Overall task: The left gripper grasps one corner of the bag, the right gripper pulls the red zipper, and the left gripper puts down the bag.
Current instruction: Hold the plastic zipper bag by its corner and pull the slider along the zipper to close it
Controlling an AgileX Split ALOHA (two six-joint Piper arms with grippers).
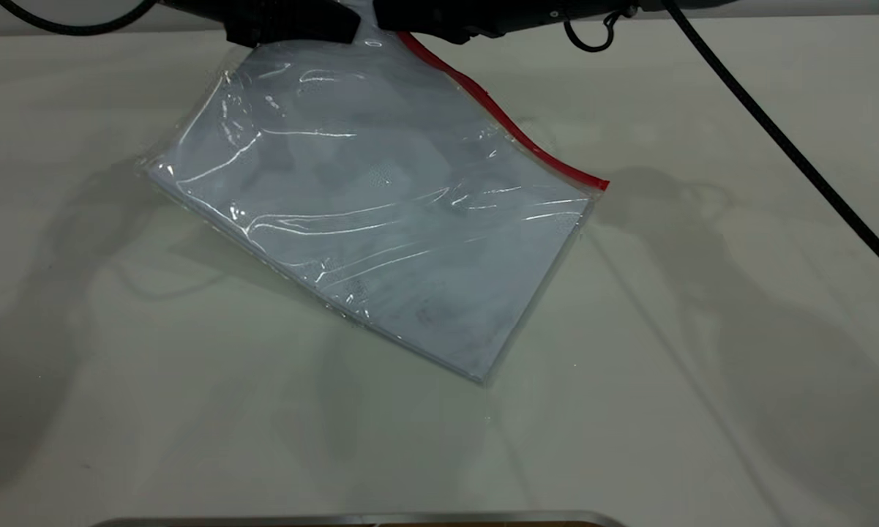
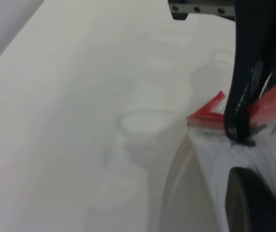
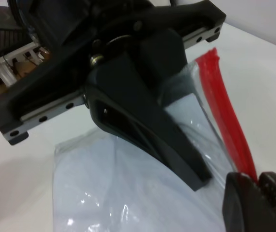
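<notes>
My right gripper needs to release the slider tab at the lower end of the red zipper (image 1: 596, 184), by the bag's corner.
The bag (image 1: 380, 212) is a clear pouch with pale blue-white sheets inside. It hangs tilted from its far end, and its near corner rests on the table. The red zipper (image 1: 505, 121) runs along its right edge. My left gripper (image 1: 344, 28) is shut on the corner of the bag at the top. One of its wedge fingers (image 3: 147, 121) lies across the plastic in the right wrist view. My right gripper (image 3: 260, 191) is shut on the red zipper (image 3: 225, 116) just beside it, also at the top of the exterior view (image 1: 410, 28). The slider tab is hidden.
A thick black cable (image 1: 776, 139) runs from the right arm down across the right side of the white table (image 1: 702, 366). A metal edge (image 1: 351, 520) lies along the table's near side.
</notes>
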